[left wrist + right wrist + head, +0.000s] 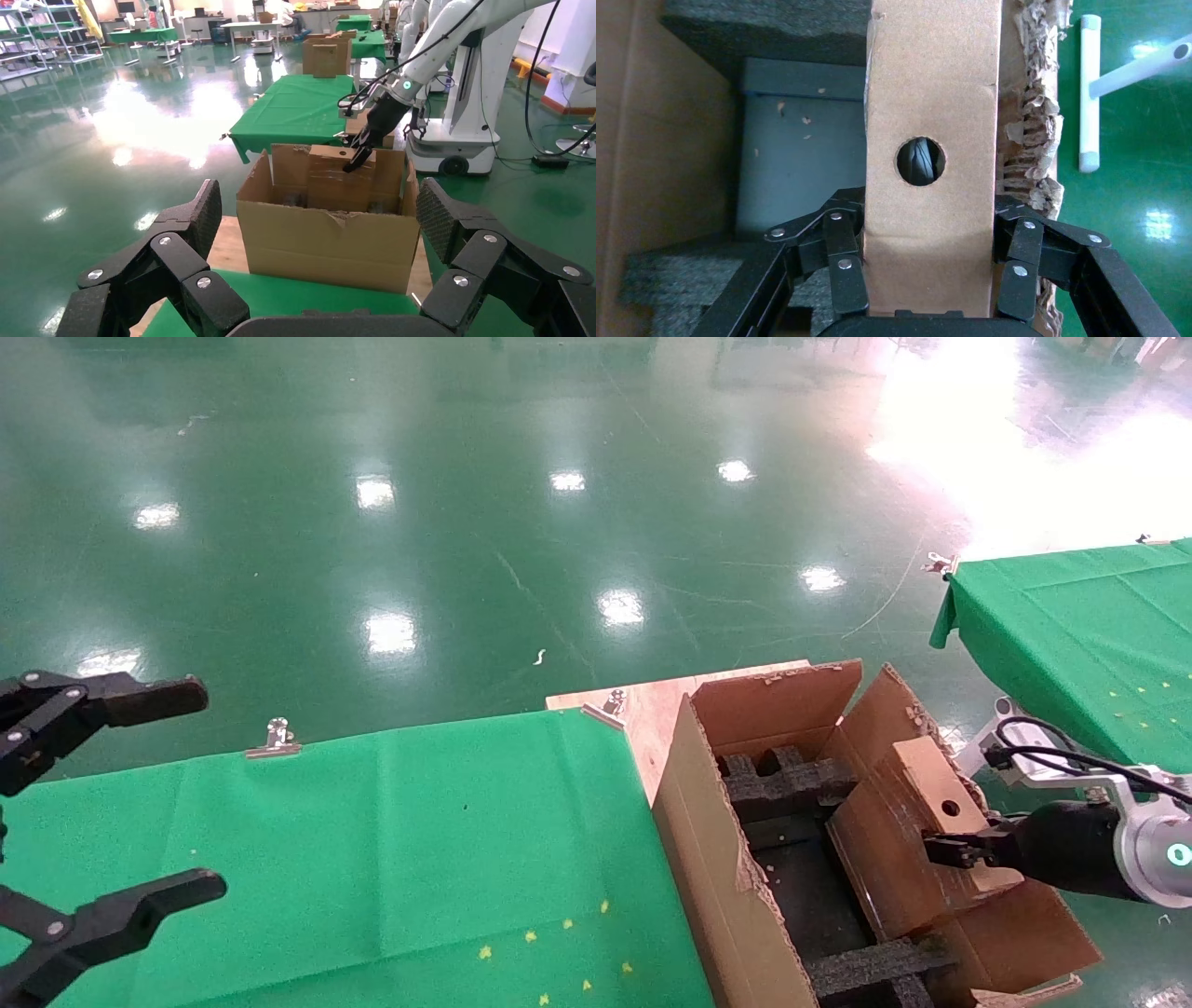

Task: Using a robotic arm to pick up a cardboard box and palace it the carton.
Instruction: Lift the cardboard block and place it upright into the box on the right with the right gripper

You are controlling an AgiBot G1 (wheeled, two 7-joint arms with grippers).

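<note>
My right gripper is going to let go of the cardboard box between the black foam inserts, along the carton's torn-edged side (pixel 867 876).
The small brown cardboard box (pixel 917 822) is held on edge in my right gripper, partway down into the carton (pixel 708 840), close to its right wall, with the holed narrow face up. My right gripper (pixel 950 852), on the white robotic arm (pixel 1150 850), is shut on the box's top end. In the right wrist view the black fingers (pixel 843 246) press both sides of the box (pixel 932 105) below the round hole. Black foam inserts (pixel 782 775) line the carton floor. My left gripper (pixel 209 791) hangs open over the green table's left edge, holding nothing. From the left wrist view the carton (pixel 323 239) faces me.
A green-clothed table (pixel 372 859) lies left of the carton, with metal clips (pixel 277 738) on its far edge. The carton rests on a wooden board (pixel 652 710). A second green table (pixel 1071 626) stands at the right. Shiny green floor lies beyond.
</note>
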